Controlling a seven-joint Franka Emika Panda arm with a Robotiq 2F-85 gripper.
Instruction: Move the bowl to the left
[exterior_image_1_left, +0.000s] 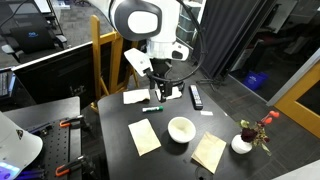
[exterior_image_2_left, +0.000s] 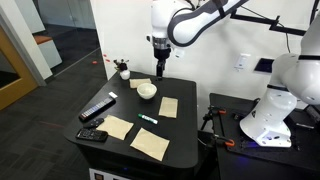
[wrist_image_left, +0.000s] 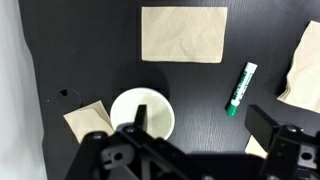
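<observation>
Next, my gripper needs to go to the white bowl's rim (exterior_image_1_left: 178, 120) (wrist_image_left: 171, 126) on the side toward the green marker and close there.
The white bowl (exterior_image_1_left: 181, 128) with a cream inside sits on the black table between tan paper sheets; it also shows in an exterior view (exterior_image_2_left: 147, 90). In the wrist view the bowl (wrist_image_left: 142, 112) lies below, with one finger's tip over its middle. My gripper (wrist_image_left: 200, 125) is open and empty, held above the table. In both exterior views the gripper (exterior_image_1_left: 163, 90) (exterior_image_2_left: 160, 70) hangs above the table, apart from the bowl.
Tan sheets (wrist_image_left: 183, 34) (wrist_image_left: 305, 65) (wrist_image_left: 85, 118) lie around the bowl. A green marker (wrist_image_left: 240, 88) lies to its right in the wrist view. A small white vase with red flowers (exterior_image_1_left: 243, 143) stands near the table edge. Black remotes (exterior_image_1_left: 196, 96) (exterior_image_2_left: 97, 108) lie on the table.
</observation>
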